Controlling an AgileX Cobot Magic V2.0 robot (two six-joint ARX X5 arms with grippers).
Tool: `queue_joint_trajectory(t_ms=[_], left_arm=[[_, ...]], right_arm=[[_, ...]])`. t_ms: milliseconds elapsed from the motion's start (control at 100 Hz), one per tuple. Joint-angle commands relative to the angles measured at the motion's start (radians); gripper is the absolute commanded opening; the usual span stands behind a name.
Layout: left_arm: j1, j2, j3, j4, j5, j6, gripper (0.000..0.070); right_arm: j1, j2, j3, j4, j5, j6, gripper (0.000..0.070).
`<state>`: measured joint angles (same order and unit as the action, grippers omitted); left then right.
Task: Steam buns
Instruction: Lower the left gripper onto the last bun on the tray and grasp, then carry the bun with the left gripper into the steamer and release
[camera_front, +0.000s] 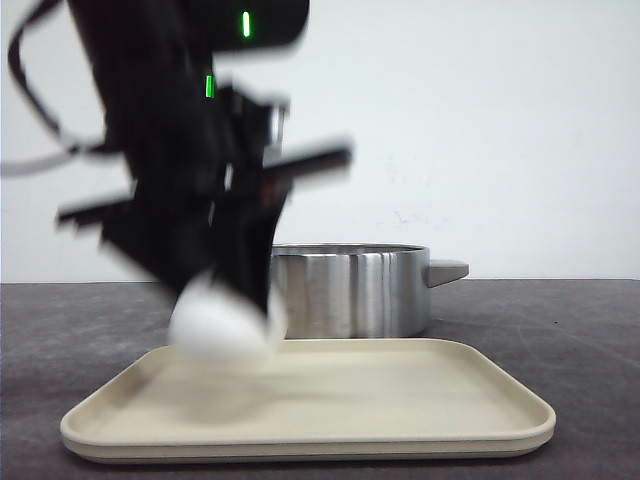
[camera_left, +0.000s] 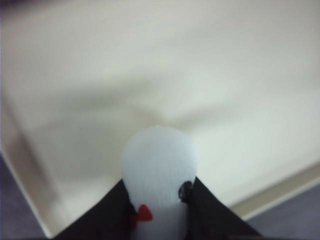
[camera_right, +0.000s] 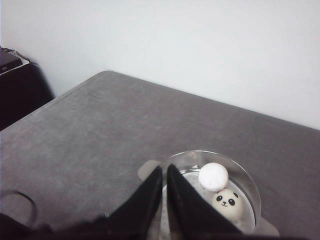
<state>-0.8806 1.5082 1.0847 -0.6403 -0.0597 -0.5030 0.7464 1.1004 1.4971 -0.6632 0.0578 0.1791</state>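
Observation:
Next, I release the white bun from my left gripper inside the steel pot (camera_front: 288, 275) behind the cream tray.
My left gripper (camera_front: 222, 322) is shut on a white bun (camera_front: 218, 328) and holds it just above the left part of the cream tray (camera_front: 400, 420); the arm is blurred. In the left wrist view the bun (camera_left: 159, 165) is squeezed between the two black fingers (camera_left: 212, 212), with a black eye patch and a red mark showing, over the tray (camera_left: 150, 65). The steel pot (camera_front: 350, 290) stands behind the tray. The right wrist view looks down into the pot (camera_right: 251, 184), which holds a panda-faced bun (camera_right: 227, 202) and a white bun (camera_right: 213, 176). My right gripper (camera_right: 164, 172) hangs above it, nearly closed and empty.
The pot's grey handle (camera_front: 447, 270) sticks out to the right. The dark grey table (camera_front: 590, 340) runs around tray and pot. A white wall stands behind. A black object (camera_right: 15, 85) sits past the table's edge in the right wrist view.

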Motion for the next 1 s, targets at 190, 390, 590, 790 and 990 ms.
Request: queue_joint_trajectory(t_ms=[190,390,590,790,990], left_arm=[[0.004,-0.074,0.197,0.203,-0.222,0.243,0.001],[0.1,-0.019,0.23,0.346,-0.232,0.281,0.001],[0.2,0.095,0.23,0.377,-0.207,0.274,0.0022],[0.251,0.22,0.23,0.377,-0.114,0.249,0.0029],[0.256,0.296,0.23,0.376,-0.085,0.224,0.0168]], right_arm=[[0.01,0.009,0.018,0.012,0.003,-0.012,0.0009],[0.01,0.01,0.018,0.021,0.003,-0.024,0.0009],[0.01,0.01,0.018,0.034,0.003,-0.038,0.0009],[0.01,0.01,0.018,0.024,0.003,-0.044,0.0009],[0.01,0.01,0.018,-0.005,0.003,-0.049,0.0009]])
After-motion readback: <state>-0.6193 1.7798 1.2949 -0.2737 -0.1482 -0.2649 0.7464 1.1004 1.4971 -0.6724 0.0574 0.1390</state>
